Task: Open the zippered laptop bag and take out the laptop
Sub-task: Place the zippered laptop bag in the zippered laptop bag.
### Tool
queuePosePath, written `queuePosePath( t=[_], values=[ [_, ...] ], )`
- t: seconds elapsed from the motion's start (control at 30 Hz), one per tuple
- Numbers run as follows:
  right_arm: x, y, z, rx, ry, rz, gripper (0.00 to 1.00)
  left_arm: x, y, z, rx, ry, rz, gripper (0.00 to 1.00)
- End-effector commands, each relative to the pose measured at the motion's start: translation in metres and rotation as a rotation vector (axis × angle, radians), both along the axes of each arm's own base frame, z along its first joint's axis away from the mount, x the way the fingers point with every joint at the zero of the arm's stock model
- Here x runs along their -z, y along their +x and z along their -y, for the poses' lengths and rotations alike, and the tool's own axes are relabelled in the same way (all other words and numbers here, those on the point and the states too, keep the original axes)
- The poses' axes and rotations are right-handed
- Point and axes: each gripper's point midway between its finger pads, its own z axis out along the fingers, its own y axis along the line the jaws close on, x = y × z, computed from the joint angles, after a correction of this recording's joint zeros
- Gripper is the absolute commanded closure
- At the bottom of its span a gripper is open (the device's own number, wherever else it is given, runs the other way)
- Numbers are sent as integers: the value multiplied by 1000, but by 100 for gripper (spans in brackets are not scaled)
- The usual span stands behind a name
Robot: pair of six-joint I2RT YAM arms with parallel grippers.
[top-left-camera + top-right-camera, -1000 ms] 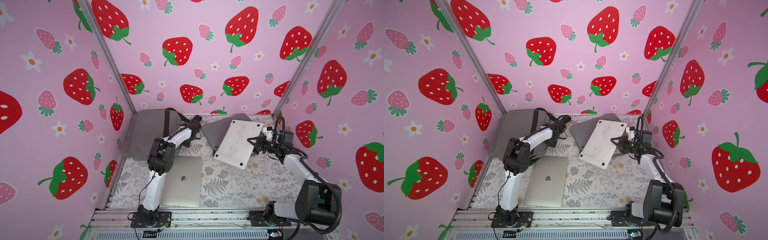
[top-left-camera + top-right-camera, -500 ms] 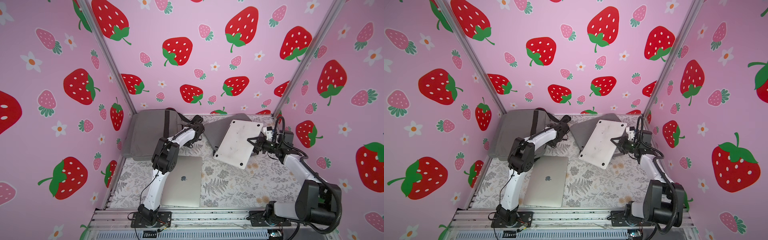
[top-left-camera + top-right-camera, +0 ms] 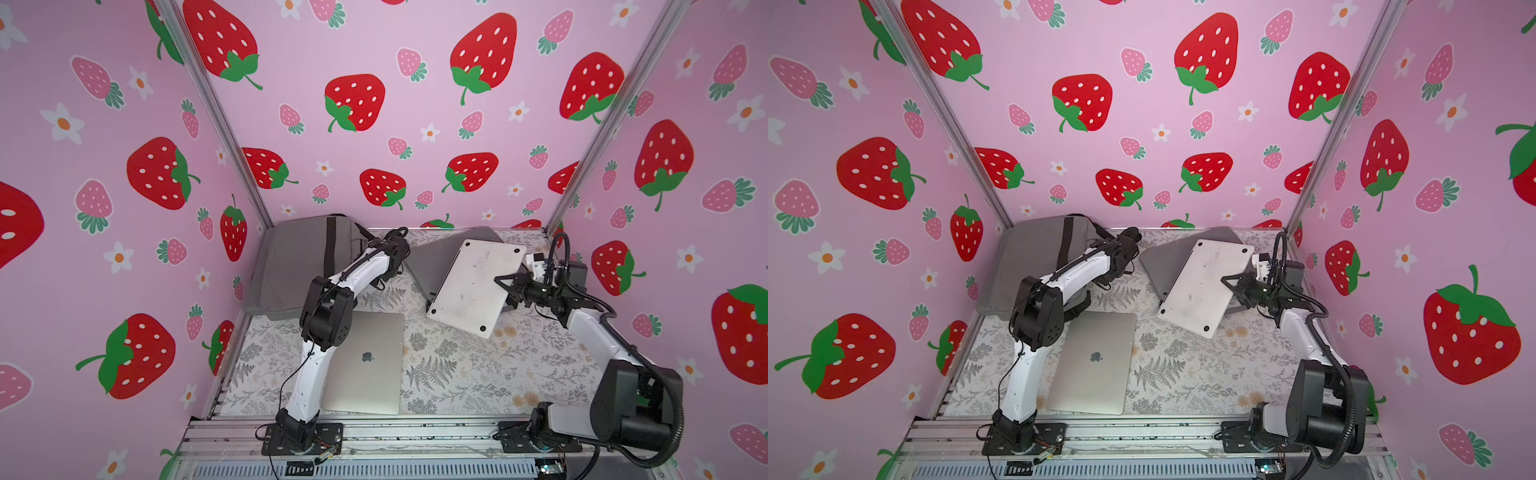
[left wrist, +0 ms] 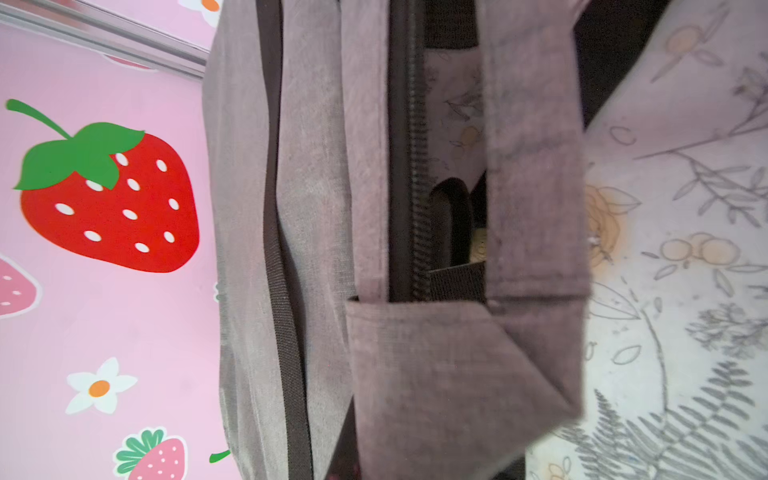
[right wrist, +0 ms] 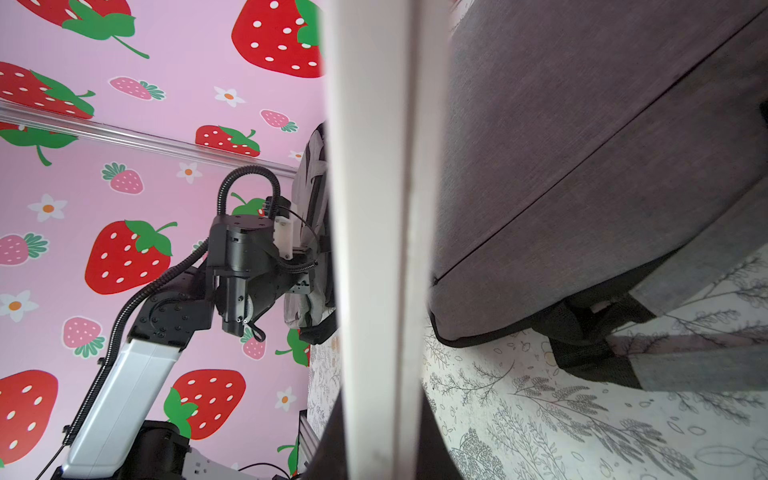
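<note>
The white laptop slants from my right gripper by one edge, so I should let go of the bag's handle with my left gripper and grab the laptop's free edge (image 3: 448,280).
In both top views my right gripper (image 3: 505,287) (image 3: 1230,286) is shut on the edge of a white laptop (image 3: 473,282) (image 3: 1204,286). The laptop is tilted up, underside showing, over a flat grey bag (image 3: 432,257) at the back. In the right wrist view dark fingers (image 5: 332,440) flank the laptop's pale edge (image 5: 374,208). My left gripper (image 3: 397,240) (image 3: 1128,237) is at the right edge of a second grey bag with a dark strap (image 3: 291,266). In the left wrist view its grey handle (image 4: 449,365) covers the jaws, which are shut on it, beside the zipper (image 4: 415,166).
A silver laptop with an apple logo (image 3: 365,365) (image 3: 1092,365) lies flat near the front, partly under my left arm. Pink strawberry walls close the left, back and right sides. A metal rail (image 3: 415,432) runs along the front edge.
My left gripper went from open to shut at the strapped bag's handle, and its arm shifted slightly towards the back. The right arm and the held laptop have not moved.
</note>
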Motion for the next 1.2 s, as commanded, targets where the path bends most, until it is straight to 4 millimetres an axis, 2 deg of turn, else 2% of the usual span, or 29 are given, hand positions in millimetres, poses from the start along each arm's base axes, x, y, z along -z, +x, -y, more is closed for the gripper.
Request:
queuePosePath(
  t=[0.0,0.23,0.4,0.53,0.63,0.77,1.0,1.13,1.17],
  values=[
    [-46,-1,-8,-74,43,168,100,-62,11,-19,-10,67,151,100],
    [-48,2,-7,-72,44,173,100,-82,18,-40,29,121,167,100],
    [-47,4,-7,-71,46,171,100,-87,20,-66,15,168,151,100],
    [-45,6,-7,-71,48,168,100,-83,21,-80,14,176,143,100],
    [-43,8,-7,-70,55,167,100,-70,22,-81,11,184,117,100],
    [-42,9,-7,-73,57,165,100,-36,24,-79,1,191,58,100],
    [-38,8,-5,-72,57,154,100,11,24,-71,-22,117,-29,99],
    [-38,7,-5,-75,59,153,100,31,22,-70,-23,114,-64,95],
    [-39,6,-6,-77,58,156,100,35,21,-71,-25,113,-71,90]
  ],
)
